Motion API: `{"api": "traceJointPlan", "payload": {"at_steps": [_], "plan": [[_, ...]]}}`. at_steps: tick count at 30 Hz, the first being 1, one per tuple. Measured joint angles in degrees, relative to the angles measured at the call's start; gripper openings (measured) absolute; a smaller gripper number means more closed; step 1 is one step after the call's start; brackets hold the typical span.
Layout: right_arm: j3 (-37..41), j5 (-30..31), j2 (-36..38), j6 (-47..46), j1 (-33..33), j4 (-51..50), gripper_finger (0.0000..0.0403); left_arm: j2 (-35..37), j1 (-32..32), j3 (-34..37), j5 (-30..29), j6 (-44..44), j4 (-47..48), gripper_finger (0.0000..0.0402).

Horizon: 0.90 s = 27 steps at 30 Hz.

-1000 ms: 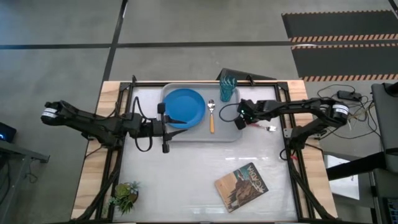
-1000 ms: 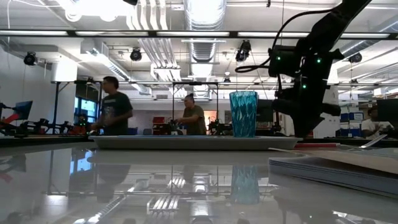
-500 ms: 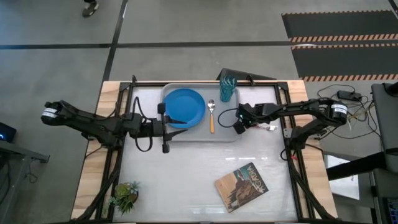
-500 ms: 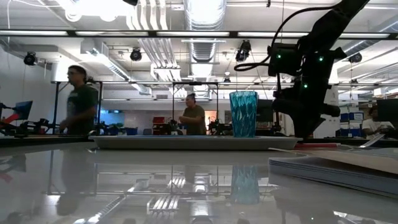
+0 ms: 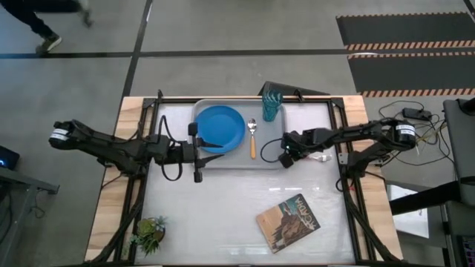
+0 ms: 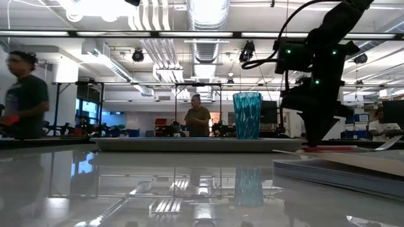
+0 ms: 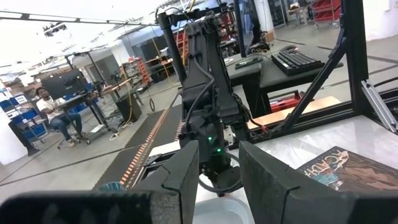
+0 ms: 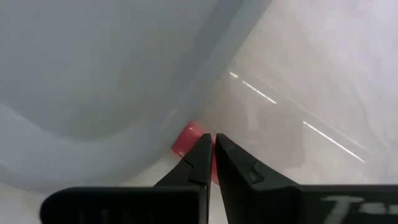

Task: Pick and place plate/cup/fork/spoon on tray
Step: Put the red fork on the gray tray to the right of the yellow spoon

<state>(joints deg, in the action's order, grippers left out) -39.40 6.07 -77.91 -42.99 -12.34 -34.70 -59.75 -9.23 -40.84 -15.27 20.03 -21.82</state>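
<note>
The end of the fork's pink handle is in my right gripper's reach, close to the tray's rim, so my right gripper will open and take the handle closer to the metal (image 5: 311, 155).
The light-grey tray (image 5: 263, 165) holds the blue plate (image 5: 220, 128), the orange-handled spoon (image 5: 252, 139) and, at its far right corner, the teal cup (image 5: 272, 104), which stands upright in the low view (image 6: 247, 115). The pink-handled fork (image 5: 315, 155) lies flat on the table just right of the tray, handle toward it. My right gripper (image 5: 286, 156) is shut, fingers pointing down at the fork's handle end (image 8: 185, 139) beside the tray's rim (image 8: 93, 74). My left gripper (image 5: 199, 152) is open and empty at the tray's near left corner. My right gripper has its shut fingertips (image 8: 202, 155) down on the fork's pink handle (image 8: 186, 140), near its free end beside the tray's rim. The fingers come from above. They hide the place of contact: pinched or only pressed, I cannot tell. The fork lies on the table (image 6: 331, 148).
A brown picture-cover book (image 5: 288, 221) lies near the table's front right. A small potted plant (image 5: 151, 233) stands at the front left corner. People move about in the room behind the table (image 6: 197, 120).
My right gripper has gone down to the table and a little toward the near edge, onto the fork's handle end. The fork has shifted a little toward the near edge.
</note>
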Motion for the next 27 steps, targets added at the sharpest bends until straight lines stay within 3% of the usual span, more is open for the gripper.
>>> {"api": "traceJointPlan", "payload": {"at_steps": [15,22,27], "plan": [[-0.6,-8.6,-0.2,-1.6,8.8,-2.5,0.0012,0.0,0.0,0.0,0.0,-0.1,0.0,0.0097],[-5.8,-8.4,1.7,-4.2,12.9,-14.2,0.0012,0.0,0.0,0.0,0.0,-0.1,0.0,0.0097],[-7.8,-13.0,3.7,-2.9,15.6,-23.2,0.0012,0.0,0.0,0.0,0.0,-0.1,0.0,0.0097]]}}
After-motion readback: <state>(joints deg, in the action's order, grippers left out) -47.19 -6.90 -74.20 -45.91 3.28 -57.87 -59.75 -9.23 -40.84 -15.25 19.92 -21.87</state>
